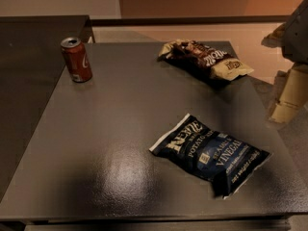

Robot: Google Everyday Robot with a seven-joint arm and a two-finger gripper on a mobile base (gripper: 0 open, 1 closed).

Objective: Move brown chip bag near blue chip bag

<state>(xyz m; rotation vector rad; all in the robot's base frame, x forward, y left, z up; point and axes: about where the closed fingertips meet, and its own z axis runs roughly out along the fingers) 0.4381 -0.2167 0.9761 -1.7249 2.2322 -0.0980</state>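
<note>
Next, I close my gripper on the cream-tan end [231, 68] of the brown chip bag, because that end is nearest to my gripper.
The brown chip bag [206, 57] lies flat at the far right of the dark grey table [110, 129], its cream-tan end pointing right. The blue chip bag [211, 153] lies flat at the near right, with white lettering facing up. The two bags are well apart, with bare tabletop between them. My gripper [291, 81] hangs at the right edge of the view, beyond the table's right side, to the right of the brown bag and touching neither bag. It holds nothing that I can see.
A red soda can [76, 59] stands upright at the table's far left. A second dark surface [29, 57] adjoins the table on the left. A wall runs behind the table's far edge.
</note>
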